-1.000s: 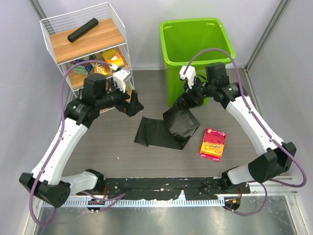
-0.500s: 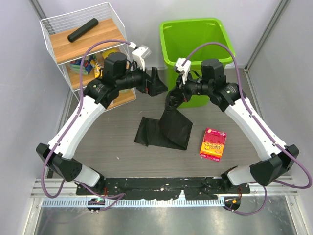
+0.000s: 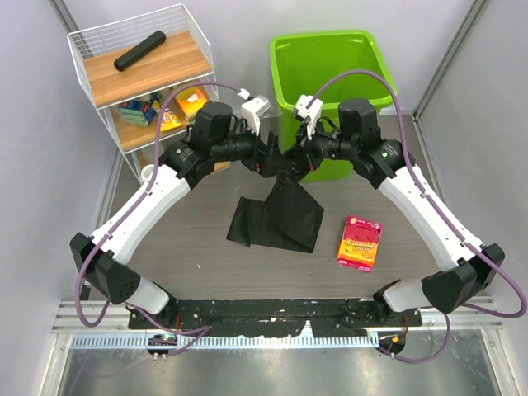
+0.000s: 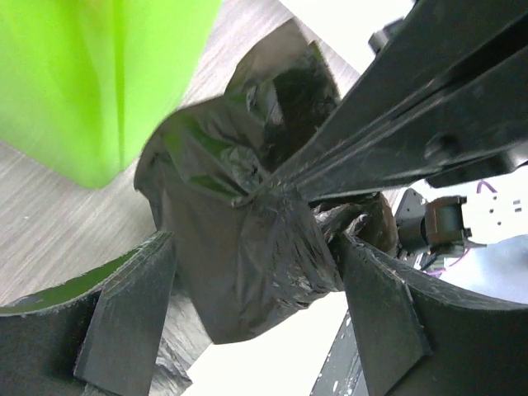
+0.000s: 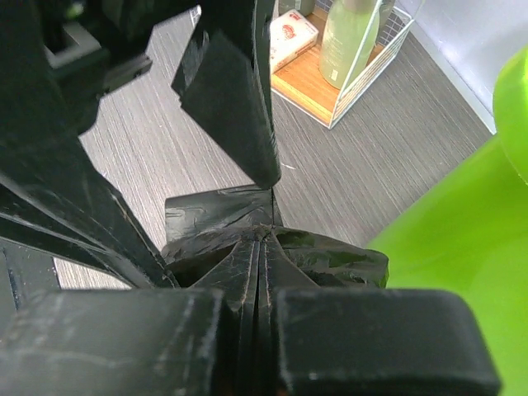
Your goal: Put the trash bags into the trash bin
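A bunched fold is pinched in my right gripper, so my left gripper will hold the bag while my right gripper takes its loose edge [image 5: 371, 264] next to the trash bin.
The black trash bag [image 3: 276, 219] hangs from my right gripper [image 3: 295, 165], its lower part still spread on the table in front of the lime-green trash bin [image 3: 330, 74]. In the right wrist view the right gripper [image 5: 266, 235] is shut on a bunched fold of the bag [image 5: 214, 219]. My left gripper [image 3: 276, 157] is open and straddles the raised part of the bag just left of the right gripper. In the left wrist view the crinkled bag [image 4: 247, 247] fills the gap of the left gripper [image 4: 256, 305], with the bin [image 4: 91, 74] behind it.
A red and yellow Scrub Mommy sponge box [image 3: 360, 242] lies on the table right of the bag. A white wire shelf [image 3: 148, 74] stands at the back left with a slim black roll [image 3: 139, 50] on top and packets below. Walls close in on both sides.
My left arm has swung right from beside the shelf to the bag, and its jaws have narrowed a little. The right gripper has raised the bag's top slightly and shifted left.
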Available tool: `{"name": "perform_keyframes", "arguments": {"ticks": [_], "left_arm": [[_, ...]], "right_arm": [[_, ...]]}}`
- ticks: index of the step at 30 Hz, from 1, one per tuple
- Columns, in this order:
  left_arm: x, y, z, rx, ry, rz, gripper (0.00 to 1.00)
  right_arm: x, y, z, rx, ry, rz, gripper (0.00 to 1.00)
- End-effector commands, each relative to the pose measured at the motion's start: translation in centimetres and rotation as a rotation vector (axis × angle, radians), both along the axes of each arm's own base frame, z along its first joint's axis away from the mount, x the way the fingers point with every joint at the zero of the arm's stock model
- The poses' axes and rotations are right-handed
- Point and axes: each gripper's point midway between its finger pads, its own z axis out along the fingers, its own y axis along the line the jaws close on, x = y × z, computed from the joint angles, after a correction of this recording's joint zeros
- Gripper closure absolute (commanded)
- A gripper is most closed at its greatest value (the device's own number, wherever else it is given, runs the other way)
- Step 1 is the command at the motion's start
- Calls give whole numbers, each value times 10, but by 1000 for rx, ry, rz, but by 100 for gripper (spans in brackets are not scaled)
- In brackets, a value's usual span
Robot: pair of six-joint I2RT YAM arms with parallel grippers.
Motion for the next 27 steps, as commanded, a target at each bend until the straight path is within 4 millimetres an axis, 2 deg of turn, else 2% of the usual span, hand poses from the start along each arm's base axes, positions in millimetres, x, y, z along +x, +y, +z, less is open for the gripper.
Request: {"name": "perform_keyframes", "arguments": {"ticks": [1, 5, 7, 9, 10, 12, 13, 15, 16, 17, 20, 23, 24, 27], "left_arm": [[-16, -3, 18, -56, -94, -99, 20], [-30, -11, 14, -87, -68, -185, 33], [-34, -15, 12, -94, -54, -219, 52], [-34, -17, 10, -93, -41, -228, 75], [-35, -17, 10, -93, -41, -230, 81], [-34, -16, 10, -92, -44, -223, 100], [-33, -15, 8, -87, -41, -214, 100], [-32, -12, 8, -78, -51, -188, 100], [-29, -9, 8, -70, -59, -169, 100], [-27, -6, 6, -57, -70, -149, 100], [-17, 9, 4, -11, -119, -48, 100], [-4, 24, 8, 33, -184, 55, 100], [-4, 27, 11, 38, -198, 61, 100], [-10, 32, 19, 44, -231, 45, 100]], "right_arm": [[-8, -4, 50, 66, -116, -4, 99], [-9, -6, 52, 66, -119, -13, 99], [-8, -7, 51, 64, -115, -18, 99], [-9, -8, 50, 59, -114, -22, 99], [-8, -9, 47, 53, -108, -26, 99], [-9, -9, 45, 46, -106, -29, 99], [-7, -12, 44, 39, -108, -46, 98], [-4, -16, 43, 24, -106, -74, 90], [-3, -18, 48, 24, -121, -83, 80], [-1, -22, 49, 14, -123, -110, 76], [-1, -31, 69, 19, -164, -155, 53], [-6, -39, 83, 23, -203, -176, 42], [-11, -41, 88, 32, -213, -176, 35], [-22, -45, 89, 30, -210, -161, 31]]}}
